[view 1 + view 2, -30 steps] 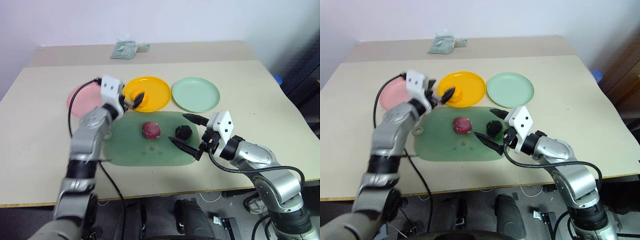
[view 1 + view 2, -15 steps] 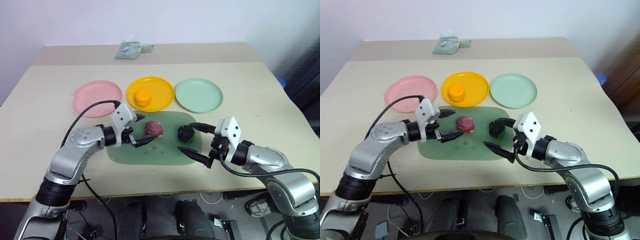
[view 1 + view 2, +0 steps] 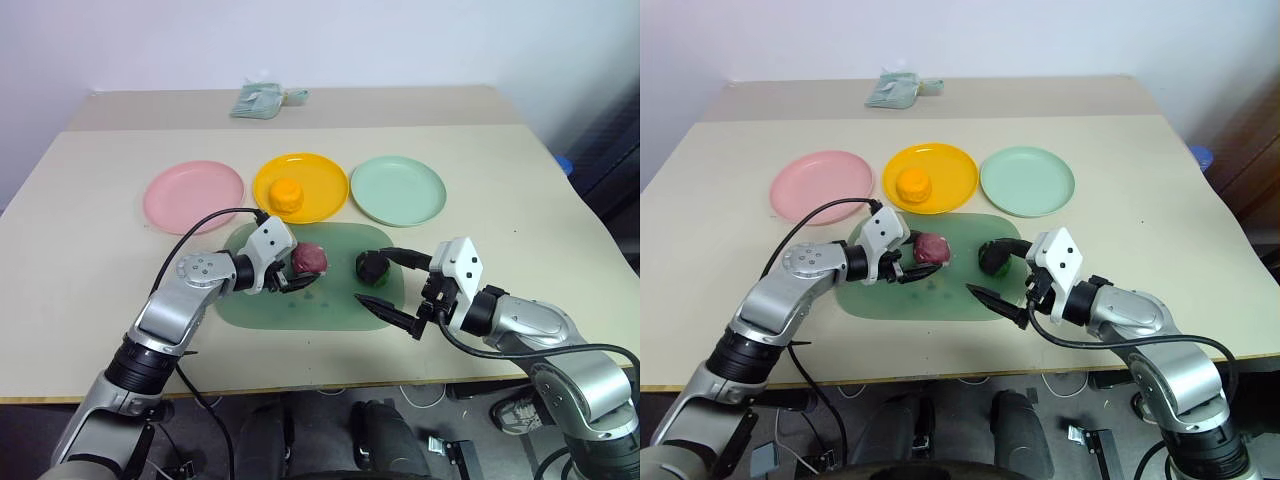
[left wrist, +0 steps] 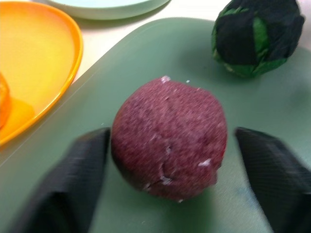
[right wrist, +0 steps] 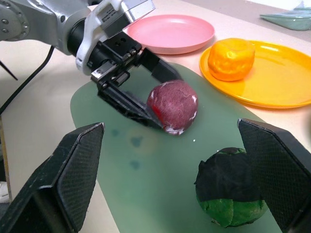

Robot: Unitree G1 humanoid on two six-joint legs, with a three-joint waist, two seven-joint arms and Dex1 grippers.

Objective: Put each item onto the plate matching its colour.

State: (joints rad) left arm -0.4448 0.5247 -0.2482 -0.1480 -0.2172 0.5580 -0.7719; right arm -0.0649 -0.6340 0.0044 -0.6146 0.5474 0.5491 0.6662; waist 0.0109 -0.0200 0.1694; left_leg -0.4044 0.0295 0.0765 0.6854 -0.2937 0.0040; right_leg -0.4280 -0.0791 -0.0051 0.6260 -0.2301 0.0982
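Observation:
My left gripper needs to release the dark red ball, which still lies on the translucent mat, near the middle of the empty pink plate [image 3: 198, 206], at a spot that is slightly toward the mat.
The dark red ball [image 3: 308, 260] lies on the translucent green mat [image 3: 300, 308]. My left gripper [image 3: 292, 268] is low over the mat with its fingers on either side of that ball. In the left wrist view one finger [image 4: 92, 155] touches the ball and the other stands a sliver off it. The dark green-black ball [image 3: 371, 266] rests on the mat between the wide-open fingers of my right gripper [image 3: 373, 276]. The orange ball [image 3: 287, 194] sits on the yellow plate [image 3: 326, 188]. Nothing lies on the pink plate [image 3: 193, 195] or the mint green plate [image 3: 398, 190].
The three plates form a row just behind the mat. A crumpled green packet [image 3: 262, 99] lies at the table's far edge. A black cable [image 3: 205, 222] loops from my left wrist over the table beside the pink plate.
My left gripper came away from the orange ball on the yellow plate, dropped to the mat and drew its fingers in around the dark red ball. The right gripper shifted a little toward the table's near edge.

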